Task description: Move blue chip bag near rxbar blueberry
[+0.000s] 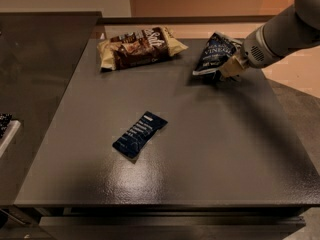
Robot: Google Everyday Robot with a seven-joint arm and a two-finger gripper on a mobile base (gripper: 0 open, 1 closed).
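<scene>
The robot's gripper needs to release the blue chip bag on the table [173, 101] beside the far end of the rxbar blueberry.
The blue chip bag [215, 53], dark navy with white "VINEGAR" lettering, is at the far right of the dark table [200, 149], tilted up with its left edge low. My gripper [231, 67] reaches in from the right and is shut on the bag's lower right edge. The rxbar blueberry [139, 134], a small flat navy wrapper with white text, lies near the table's middle, well to the front left of the bag.
A brown and cream snack bag [141, 47] lies at the back of the table, left of the blue bag. A white-edged object [6, 129] sits on the lower surface at far left. My arm [282, 34] spans the back right corner.
</scene>
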